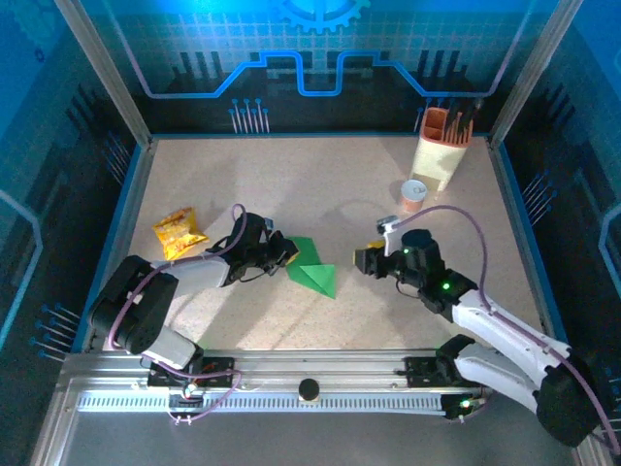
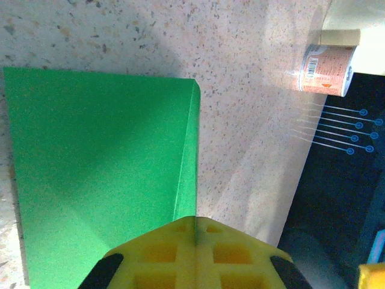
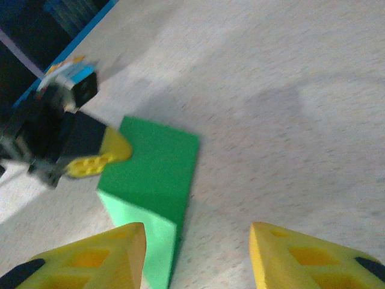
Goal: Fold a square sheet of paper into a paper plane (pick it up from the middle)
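Note:
The paper's flap stands open past where my left gripper holds, so next my right gripper pinches the fold's near end (image 1: 330, 290) while my left gripper stays at the other end of the fold.
The bright-green sheet of paper (image 1: 312, 268) lies folded on the table's middle, one flap lifted. In the left wrist view the paper (image 2: 96, 168) has a folded edge that runs straight into the seam between my left gripper's yellow fingers. My left gripper (image 1: 288, 254) (image 2: 195, 226) is shut on that left edge of the paper. From the right wrist view, the paper (image 3: 153, 168) sits ahead with the left gripper's fingertips (image 3: 102, 158) at its far-left corner. My right gripper (image 1: 367, 260) (image 3: 198, 262) is open, just right of the paper, with nothing between its fingers.
A crinkled yellow-orange snack packet (image 1: 178, 232) lies at the left. An orange can (image 1: 413, 195) (image 2: 328, 69) and a cream holder of tools (image 1: 442, 146) stand at the back right. Blue walls ring the table (image 1: 320, 184).

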Robot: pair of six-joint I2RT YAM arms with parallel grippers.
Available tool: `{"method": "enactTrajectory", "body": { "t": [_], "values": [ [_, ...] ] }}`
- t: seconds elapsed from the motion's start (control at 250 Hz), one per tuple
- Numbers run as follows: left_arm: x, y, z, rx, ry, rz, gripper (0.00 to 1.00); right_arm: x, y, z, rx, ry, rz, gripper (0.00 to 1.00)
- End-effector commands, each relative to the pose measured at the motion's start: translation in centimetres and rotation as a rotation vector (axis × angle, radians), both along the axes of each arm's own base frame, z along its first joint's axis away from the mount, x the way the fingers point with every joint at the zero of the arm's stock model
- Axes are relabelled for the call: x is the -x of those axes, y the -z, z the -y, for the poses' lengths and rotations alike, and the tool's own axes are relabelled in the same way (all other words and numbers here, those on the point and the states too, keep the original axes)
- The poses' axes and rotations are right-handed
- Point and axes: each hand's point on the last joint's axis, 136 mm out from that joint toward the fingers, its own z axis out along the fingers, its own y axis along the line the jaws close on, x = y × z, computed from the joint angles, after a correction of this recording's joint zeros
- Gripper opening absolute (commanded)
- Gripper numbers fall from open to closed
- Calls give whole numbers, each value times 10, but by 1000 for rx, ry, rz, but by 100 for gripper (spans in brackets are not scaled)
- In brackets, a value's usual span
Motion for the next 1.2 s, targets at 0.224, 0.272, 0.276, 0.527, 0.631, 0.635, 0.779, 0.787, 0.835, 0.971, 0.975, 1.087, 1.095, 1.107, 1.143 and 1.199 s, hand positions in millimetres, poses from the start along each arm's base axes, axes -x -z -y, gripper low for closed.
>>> {"method": "enactTrajectory", "body": {
  "t": [0.224, 0.272, 0.276, 0.527, 0.631, 0.635, 0.779, 0.787, 0.835, 0.971, 0.975, 1.087, 1.095, 1.107, 1.143, 1.199],
  "values": [
    [-4, -2, 7, -2, 21, -29, 1, 44, 68, -82, 502, -293, 354, 49],
    [-4, -3, 9, 1, 27, -28, 1, 43, 75, -90, 560, -289, 380, 49],
    [-4, -3, 9, 1, 28, -28, 1, 43, 76, -91, 565, -288, 382, 49],
    [-4, -7, 11, -8, 50, -32, 1, 23, 90, -99, 640, -176, 420, 46],
    [-4, -6, 10, -13, 51, -36, 2, 20, 99, -97, 653, -169, 387, 43],
    [-4, -5, 10, -13, 50, -36, 2, 20, 100, -97, 653, -169, 387, 43],
    [-4, -4, 12, -11, 58, -42, 2, 18, 110, -92, 636, -150, 334, 36],
    [-4, -4, 12, -11, 58, -43, 1, 18, 111, -92, 634, -153, 331, 36],
    [-4, -4, 13, -10, 61, -44, 2, 17, 113, -92, 621, -151, 314, 34],
    [-5, -4, 14, -8, 64, -46, 2, 17, 115, -94, 608, -145, 302, 30],
    [-5, -4, 14, -8, 64, -46, 2, 17, 115, -93, 608, -146, 301, 30],
    [-5, -4, 14, -8, 63, -49, 2, 19, 115, -97, 573, -157, 295, 27],
    [-5, -4, 14, -8, 64, -49, 2, 19, 115, -97, 571, -157, 295, 27],
    [-6, -5, 14, -9, 64, -48, 2, 19, 115, -97, 570, -158, 295, 28],
    [-5, -3, 14, -13, 65, -53, 2, 19, 113, -97, 564, -158, 299, 29],
    [-5, -2, 14, -15, 65, -58, 2, 19, 111, -97, 553, -152, 300, 29]
  ]
}}
